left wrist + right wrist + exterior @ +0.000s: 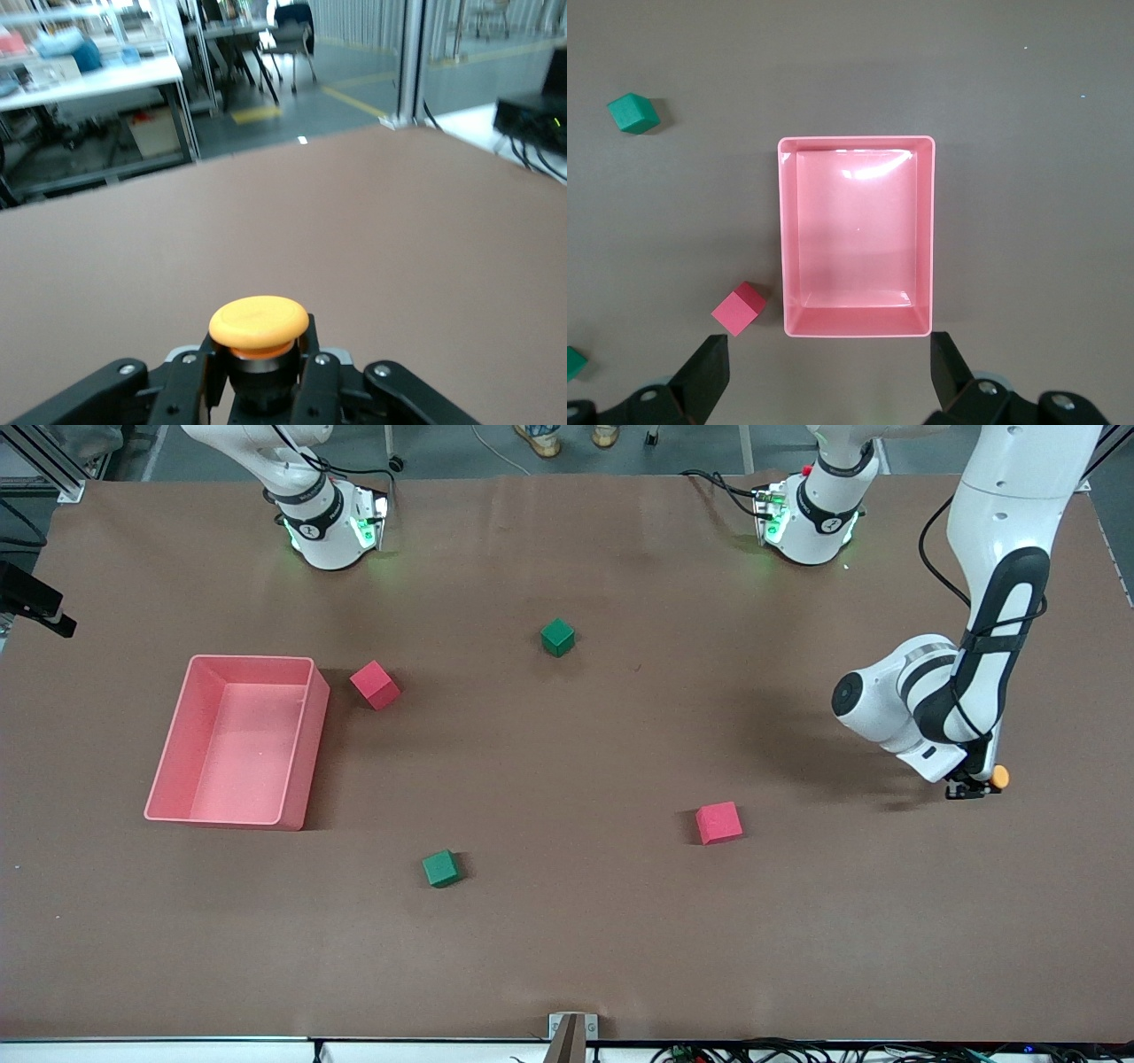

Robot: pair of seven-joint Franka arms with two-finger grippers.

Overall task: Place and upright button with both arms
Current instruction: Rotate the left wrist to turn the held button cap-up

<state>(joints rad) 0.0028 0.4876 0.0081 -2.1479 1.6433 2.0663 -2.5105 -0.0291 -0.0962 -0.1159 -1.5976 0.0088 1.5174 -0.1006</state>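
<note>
My left gripper's black fingers are just above the bare brown table. It will set the button down upright on the bare brown table (975, 781) just under them.
My left gripper (982, 783) is shut on the button (999, 777) low over the table at the left arm's end. In the left wrist view the button's round orange cap (259, 322) sticks out past the black fingers (312, 350), which clamp its dark body. The left gripper (260, 354) lies nearly level with the brown table. My right gripper (828, 347) just shows at the left edge of the front view. In the right wrist view it hangs open and empty high over the table beside the pink bin (855, 140).
The pink bin (252, 659) stands toward the right arm's end. A red cube (375, 685) lies beside it, and a second red cube (718, 822) lies nearer the camera. Green cubes (557, 637) (441, 868) sit mid-table. The right wrist view shows a red cube (738, 309) and two green ones.
</note>
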